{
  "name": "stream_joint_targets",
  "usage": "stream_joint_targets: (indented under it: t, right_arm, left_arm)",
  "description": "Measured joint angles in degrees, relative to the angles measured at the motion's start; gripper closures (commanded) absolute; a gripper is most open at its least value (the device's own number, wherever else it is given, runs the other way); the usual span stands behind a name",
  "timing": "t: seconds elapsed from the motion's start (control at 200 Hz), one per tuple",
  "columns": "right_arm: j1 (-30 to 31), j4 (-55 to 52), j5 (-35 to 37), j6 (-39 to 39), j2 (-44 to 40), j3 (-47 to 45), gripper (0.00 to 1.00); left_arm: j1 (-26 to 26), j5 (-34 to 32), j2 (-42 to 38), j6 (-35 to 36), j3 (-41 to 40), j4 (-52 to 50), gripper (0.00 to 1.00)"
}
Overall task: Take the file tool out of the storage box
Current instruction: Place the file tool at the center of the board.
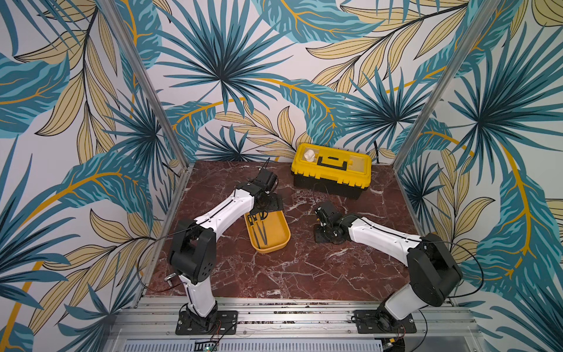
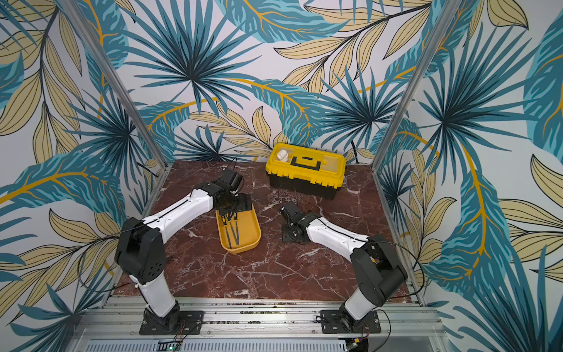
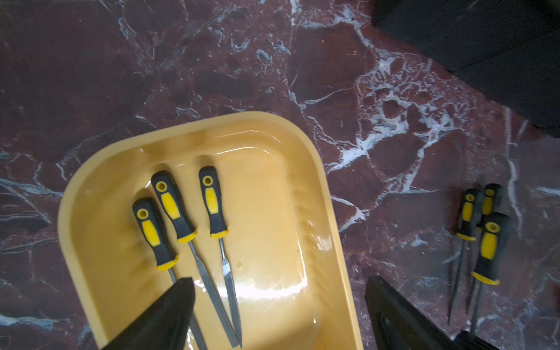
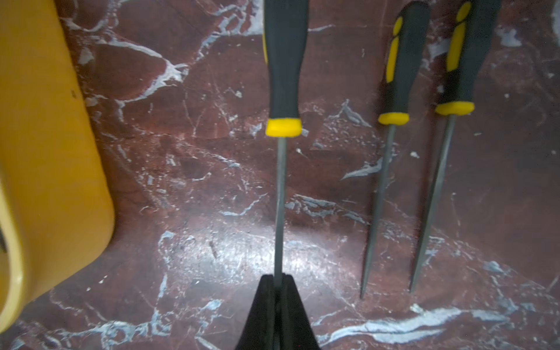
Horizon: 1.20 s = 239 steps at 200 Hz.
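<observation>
The file tool will go down from my right gripper on the marble (image 1: 318, 224) (image 4: 330, 154) beside the two loose files, on the spot nearer the storage box.
The storage box (image 1: 283, 240) (image 2: 254, 236) is a shallow yellow-orange tray on the marble table. Three file tools with black-and-yellow handles lie side by side in it (image 3: 174, 206), blades pointing toward the front. My left gripper (image 3: 278, 283) hangs open over the box's far end (image 1: 259, 215), one finger above the blades, the other outside the rim. My right gripper (image 4: 278, 277) is shut on the thin metal blade of a file tool (image 4: 285, 60), low over the table to the right of the box (image 4: 45, 151). Two more files (image 4: 394, 75) (image 4: 457, 60) lie on the table beside it.
A black toolbox with a yellow lid and black handle (image 1: 332, 170) (image 2: 306, 170) stands at the back right against the wall. Aluminium posts and patterned walls close in both sides. The right arm (image 1: 377, 234) reaches in low from the right.
</observation>
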Motion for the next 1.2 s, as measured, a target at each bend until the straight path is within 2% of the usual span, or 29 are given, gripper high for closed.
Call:
stream_joint_targets:
  t: [0.19, 0.486, 1.197]
  right_arm:
    - [-0.57, -0.57, 2.19, -0.7, 3.3, 0.0, 1.0]
    - [-1.2, -1.51, 4.68, -1.55, 7.04, 0.13, 1.0]
    - [-1.62, -1.62, 5.95, -1.2, 10.21, 2.82, 1.0]
  left_arm:
    - [0.31, -2.69, 4.09, 0.04, 2.12, -0.28, 0.14]
    - [0.63, -5.14, 5.9, 0.48, 2.67, -0.17, 0.19]
    - [0.74, -6.4, 8.0, 0.59, 2.73, 2.49, 0.27]
